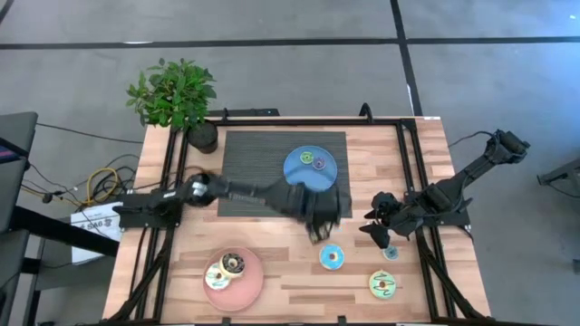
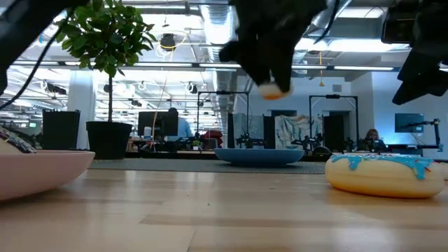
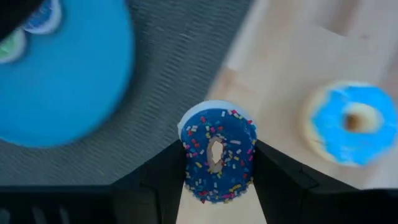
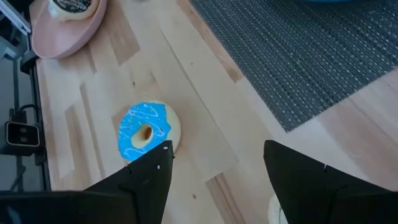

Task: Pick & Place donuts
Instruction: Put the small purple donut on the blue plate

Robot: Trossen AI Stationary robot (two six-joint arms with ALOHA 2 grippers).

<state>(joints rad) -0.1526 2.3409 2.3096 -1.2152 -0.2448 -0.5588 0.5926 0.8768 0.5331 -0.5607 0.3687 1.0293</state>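
Observation:
Next, my left gripper releases the small dark-blue donut on the blue plate (image 1: pixel 300 170) (image 3: pixel 40 85), just below the small green donut. The dark-blue donut still hangs over the bare wood beside the grey mat.
My left gripper (image 1: pixel 317 217) hangs over the bare wood just off the near edge of the grey mat, shut on a small dark-blue sprinkled donut (image 3: pixel 217 155). In the low view it (image 2: pixel 269 63) is well above the table. My right gripper (image 4: pixel 214 174) is open and empty above the wood near the right rail (image 1: pixel 381 222). A large blue-iced donut (image 1: pixel 332 257) lies flat on the wood, with a large green one (image 1: pixel 383 285) and a small teal one (image 1: pixel 391 253) nearby. The blue plate (image 1: pixel 294 172) carries two small donuts (image 1: pixel 312 160). White (image 1: pixel 217 277) and dark brown (image 1: pixel 236 263) donuts lie on the pink plate (image 1: pixel 254 281). My left gripper pinches the small dark-blue donut by opposite sides of its rim (image 3: pixel 186 158), one finger (image 3: pixel 161 180) on each side. The fingers point down from above. The donut is held roughly level between them, its iced face toward the wrist camera, lifted clear of the table (image 2: pixel 269 89).
A potted plant (image 1: pixel 174 95) stands at the far left corner. Black frame rails (image 1: pixel 412 172) run along the table's left and right sides. The grey mat (image 1: pixel 254 163) covers the far middle. Bare wood (image 1: pixel 290 272) lies between the pink plate and the blue-iced donut.

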